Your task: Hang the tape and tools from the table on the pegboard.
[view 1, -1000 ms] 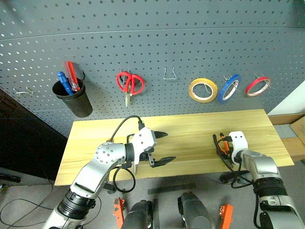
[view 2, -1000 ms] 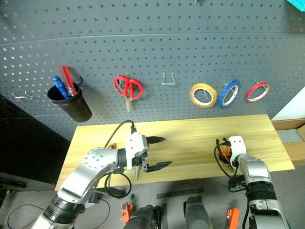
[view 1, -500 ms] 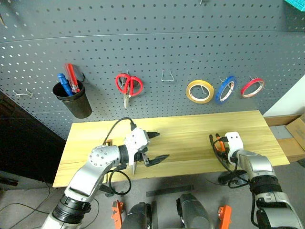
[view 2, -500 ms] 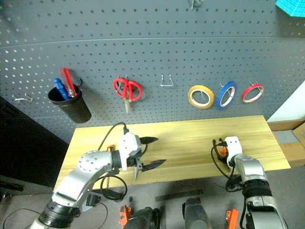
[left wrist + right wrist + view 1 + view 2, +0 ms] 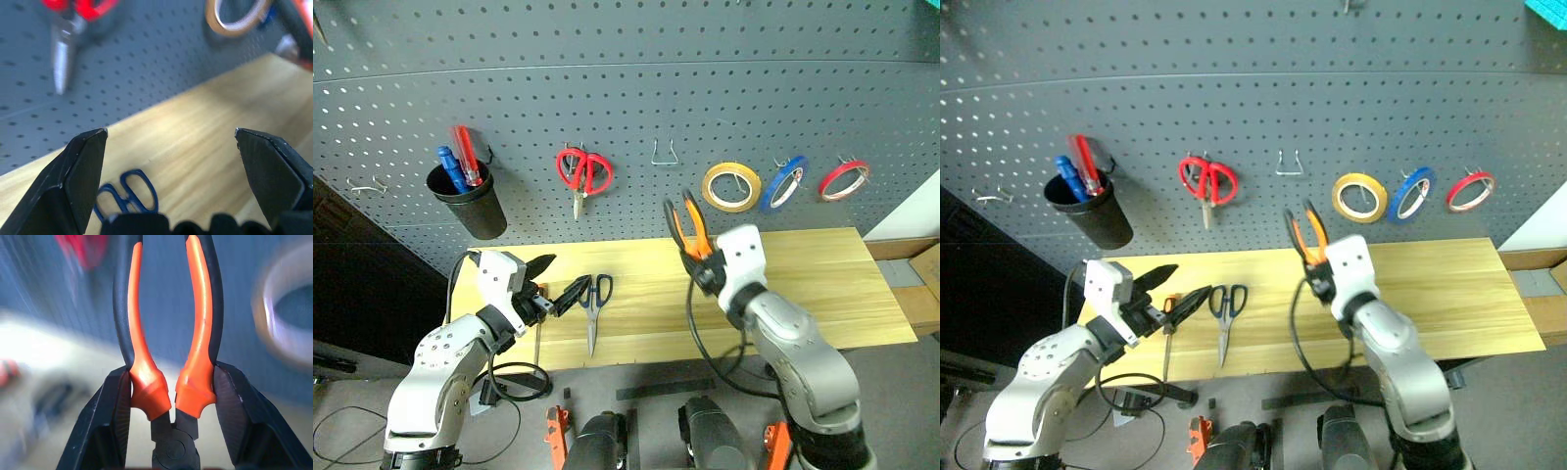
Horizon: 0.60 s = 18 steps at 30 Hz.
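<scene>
The dark blue scissors' metal blades cross just below their handles. My left gripper will close there on the screw joint (image 5: 592,318) of the scissors.
My right gripper (image 5: 171,399) is shut on the pliers (image 5: 698,227) near their joint and holds them up in front of the pegboard (image 5: 626,78), with the orange-and-black handles pointing up. The yellow tape (image 5: 730,186) hangs on a pegboard hook just right of them. On the table (image 5: 822,284) lie the dark blue scissors (image 5: 594,302) and, to their left, the slim screwdriver (image 5: 1166,328) with its orange-and-black handle. My left gripper (image 5: 560,278) hovers open above the table's left part, between those two tools and holding nothing.
On the pegboard hang red scissors (image 5: 582,174), a blue tape ring (image 5: 786,181), a red tape ring (image 5: 843,179) and a black cup (image 5: 470,201) with red and blue screwdrivers. A bare wire hook (image 5: 665,154) sits above the pliers, another hook (image 5: 367,184) at far left.
My right gripper has risen from the table's right side, up and to the left, carrying the pliers. My left gripper has swung left, uncovering the scissors and screwdriver.
</scene>
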Tool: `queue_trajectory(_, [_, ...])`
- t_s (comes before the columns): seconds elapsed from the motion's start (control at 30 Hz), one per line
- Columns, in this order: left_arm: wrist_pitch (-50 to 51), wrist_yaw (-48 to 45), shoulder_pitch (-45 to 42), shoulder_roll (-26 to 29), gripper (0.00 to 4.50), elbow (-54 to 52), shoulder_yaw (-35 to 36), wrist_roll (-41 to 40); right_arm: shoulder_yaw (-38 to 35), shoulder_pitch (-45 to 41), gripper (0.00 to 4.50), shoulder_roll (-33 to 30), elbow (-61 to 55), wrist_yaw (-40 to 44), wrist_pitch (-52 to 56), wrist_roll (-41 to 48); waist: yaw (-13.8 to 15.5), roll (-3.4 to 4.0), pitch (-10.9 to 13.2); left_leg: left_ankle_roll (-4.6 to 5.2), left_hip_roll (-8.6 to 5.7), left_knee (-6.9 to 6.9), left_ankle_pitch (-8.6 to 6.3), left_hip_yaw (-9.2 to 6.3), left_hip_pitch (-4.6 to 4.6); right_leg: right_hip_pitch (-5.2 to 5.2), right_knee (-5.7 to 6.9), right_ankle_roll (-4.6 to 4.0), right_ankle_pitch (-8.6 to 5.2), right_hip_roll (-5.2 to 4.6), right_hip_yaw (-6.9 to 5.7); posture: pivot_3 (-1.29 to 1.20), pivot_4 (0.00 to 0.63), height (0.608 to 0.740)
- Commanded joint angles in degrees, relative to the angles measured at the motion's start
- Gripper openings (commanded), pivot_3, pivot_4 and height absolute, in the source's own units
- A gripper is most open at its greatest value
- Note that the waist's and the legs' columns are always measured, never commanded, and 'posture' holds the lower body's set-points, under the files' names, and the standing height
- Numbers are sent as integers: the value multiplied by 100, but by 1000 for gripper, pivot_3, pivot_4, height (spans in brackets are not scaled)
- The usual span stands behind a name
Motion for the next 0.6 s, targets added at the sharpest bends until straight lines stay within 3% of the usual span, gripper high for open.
queue_trajectory(0.03, [-55, 124, -75, -65, 4500, -383, 105, -205, -82, -841, 1892, 124, 449, -149, -1117, -232, 0, -2, -1, -1, 0, 0, 0, -1, 0, 0, 0, -1, 0, 0, -1, -212, 208, 740])
queue_trajectory(0.23, [-156, 366, -394, -131, 4500, -563, 101, -187, -424, -2317, 1892, 430, 2325, -107, -2354, -83, -19, -3, -1, -11, 2, -3, 6, 0, -2, -9, 2, -6, 3, 4, -2, -189, 205, 740])
queue_trajectory(0.6, [-94, 523, -1207, 37, 4500, -546, -148, -44, -775, -3952, 1892, 668, 5369, -100, -4327, -93, -36, -2, -1, -14, 3, -6, 6, 1, -30, -16, -1, -8, 4, 6, -5, -149, 206, 740])
